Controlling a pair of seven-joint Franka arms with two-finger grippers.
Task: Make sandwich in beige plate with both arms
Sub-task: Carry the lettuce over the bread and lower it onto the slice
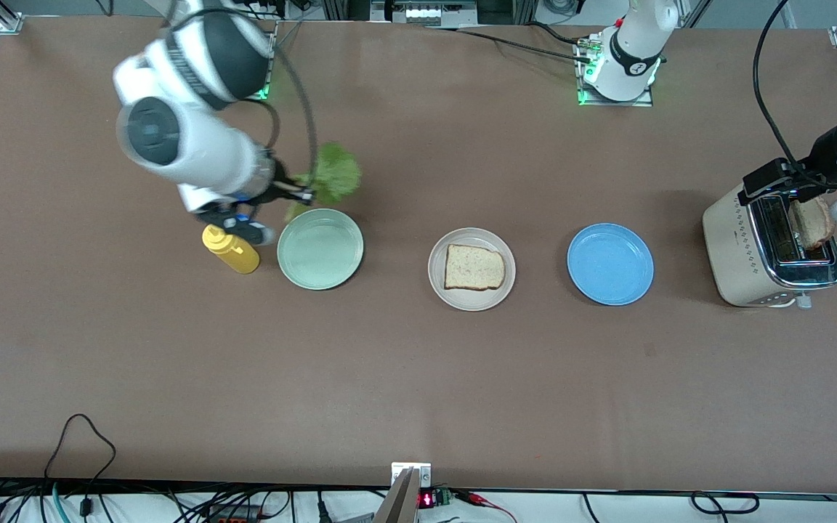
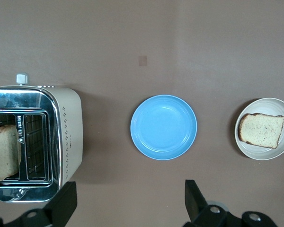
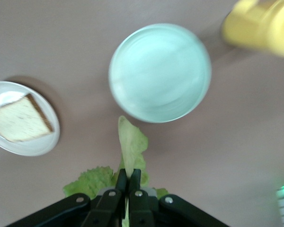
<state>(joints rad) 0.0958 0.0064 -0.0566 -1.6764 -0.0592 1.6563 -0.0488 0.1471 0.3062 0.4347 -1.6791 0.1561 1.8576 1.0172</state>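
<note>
The lettuce leaf, now held just off the mint-green plate's rim, will be let go by my right gripper on top of the bread slice in the beige plate (image 1: 479, 263) (image 3: 22, 121).
One slice of pale, untoasted bread (image 1: 474, 267) (image 2: 260, 130) (image 3: 21, 119) lies flat in the beige plate (image 1: 471, 301) (image 2: 265, 103) (image 3: 4, 92) at the table's middle. My right gripper (image 1: 304, 193) (image 3: 128, 177) is shut on a crinkly green lettuce leaf (image 1: 335, 174) (image 3: 132, 142). It holds the leaf in the air just off the rim of a mint-green plate (image 1: 320, 248) (image 3: 160, 73). A second bread slice (image 1: 812, 221) (image 2: 4, 151) stands in the toaster (image 1: 745, 250) (image 2: 61, 137). My left gripper (image 1: 782, 181) (image 2: 129, 203) hangs open beside and above the toaster, with nothing between its fingers (image 2: 64, 203).
A yellow squeeze bottle (image 1: 231, 249) (image 3: 260, 26) stands beside the mint-green plate, toward the right arm's end and under the right arm's wrist. An empty blue plate (image 1: 610, 263) (image 2: 164, 126) lies between the beige plate and the toaster.
</note>
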